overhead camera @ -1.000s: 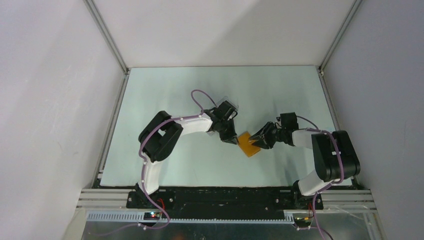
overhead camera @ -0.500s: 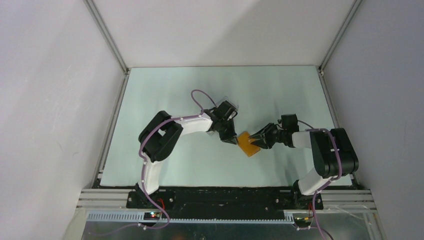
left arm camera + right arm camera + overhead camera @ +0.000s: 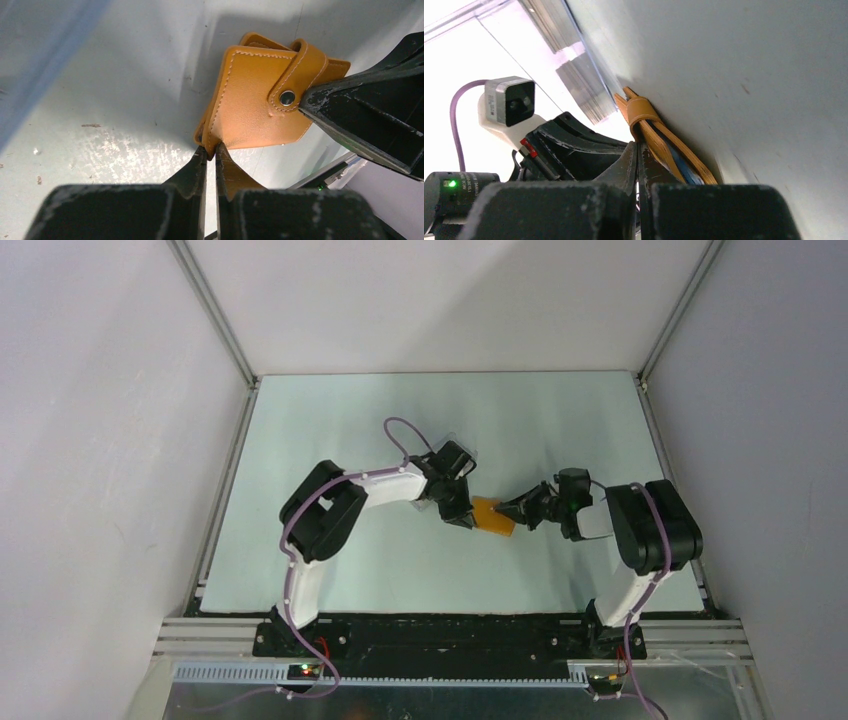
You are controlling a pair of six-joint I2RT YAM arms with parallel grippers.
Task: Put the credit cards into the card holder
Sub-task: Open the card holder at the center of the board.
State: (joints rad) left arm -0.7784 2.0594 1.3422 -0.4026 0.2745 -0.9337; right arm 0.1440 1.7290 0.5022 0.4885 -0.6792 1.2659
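The robot's right gripper crowds the snap on the strap, so it should open and take the front cover by its end corner (image 3: 677, 174), clear of the strap.
The card holder (image 3: 492, 517) is an orange-tan folded wallet held just above the table between both grippers. In the left wrist view the card holder (image 3: 255, 100) is folded shut, its strap with a metal snap (image 3: 287, 97) lying over the front. My left gripper (image 3: 211, 154) is shut on its lower left corner. My right gripper (image 3: 637, 148) is shut, its tips pressed against the card holder (image 3: 659, 140) beside the strap; its black fingers (image 3: 370, 115) touch the snap. A blue credit card (image 3: 681, 169) shows edge-on inside the fold. No other cards are in view.
A faint clear plastic piece (image 3: 462, 448) lies by my left wrist. Aluminium rails (image 3: 225, 480) and white walls enclose the table (image 3: 380, 570). The left arm's wrist camera (image 3: 509, 102) is close in front of my right gripper.
The card holder has shifted slightly up and left and turned flatter. My right arm has swung its elbow inward, keeping its shut tips against the holder. My left gripper has kept its hold.
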